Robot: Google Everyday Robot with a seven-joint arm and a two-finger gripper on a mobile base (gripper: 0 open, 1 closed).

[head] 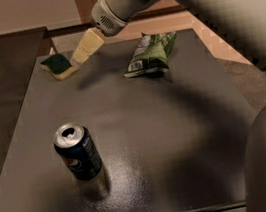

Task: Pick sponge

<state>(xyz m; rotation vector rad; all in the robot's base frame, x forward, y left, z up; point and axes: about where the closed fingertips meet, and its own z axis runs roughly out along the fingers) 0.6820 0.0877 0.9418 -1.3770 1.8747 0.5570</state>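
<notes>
The end of the sponge (pixel 68 65) that faces the green-and-white snack bag is the next place my gripper will close on.
The sponge (pixel 58 66), dark green on top with pale yellow foam below, lies flat at the far left of the dark table (pixel 178 136). My gripper (pixel 80 54) reaches in from the upper right. Its cream fingertips sit just right of the sponge, at or very near its right edge. The arm fills the right side of the view.
A green-and-white snack bag (pixel 150 53) lies at the far middle of the table, right of the gripper. A blue soda can (pixel 78 151) stands upright near the front left. A darker counter (pixel 1 74) adjoins the table on the left.
</notes>
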